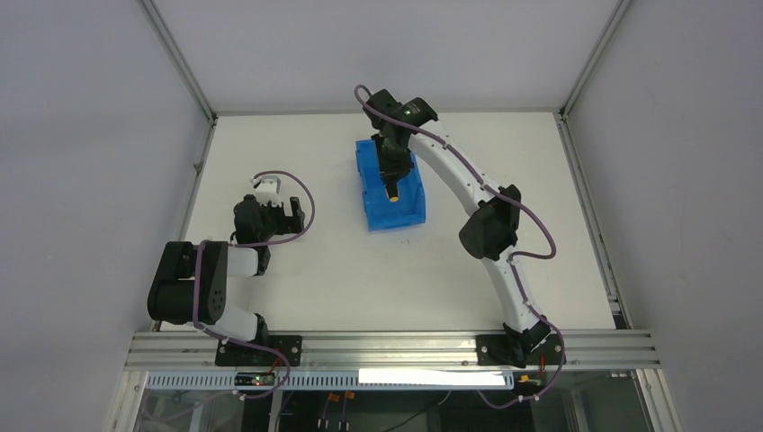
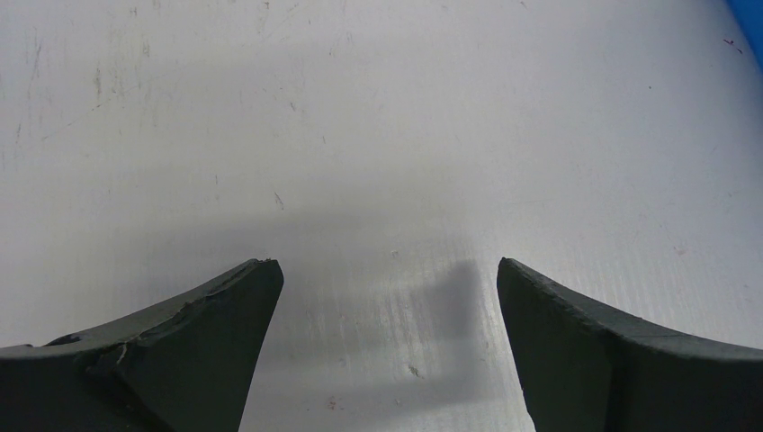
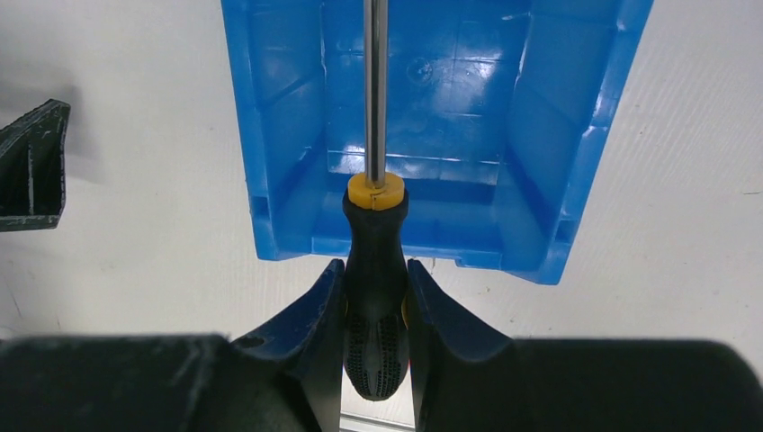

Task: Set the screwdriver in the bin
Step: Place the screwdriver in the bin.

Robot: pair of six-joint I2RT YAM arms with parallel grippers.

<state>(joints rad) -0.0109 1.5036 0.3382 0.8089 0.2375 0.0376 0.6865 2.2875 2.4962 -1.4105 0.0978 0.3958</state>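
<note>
I will use my right gripper to lay the screwdriver lengthwise on the blue bin's bottom (image 1: pixel 392 193) (image 3: pixel 413 117), with the screwdriver's handle against the near side of the bin.
The blue bin (image 1: pixel 402 207) sits at the table's far middle. My right gripper (image 1: pixel 391 171) hangs over it, shut on the screwdriver. In the right wrist view the fingers clamp the black handle (image 3: pixel 375 261); the orange collar (image 3: pixel 375 191) and thin metal shaft (image 3: pixel 375 90) point out over the bin's open inside (image 3: pixel 450 108). In the top view the orange part (image 1: pixel 392 192) shows above the bin floor. My left gripper (image 1: pixel 290 214) rests low at the left, open and empty, with bare table between its fingers (image 2: pixel 387 270).
A sliver of the bin shows at the top right corner of the left wrist view (image 2: pixel 751 18). White walls and metal frame rails bound the table.
</note>
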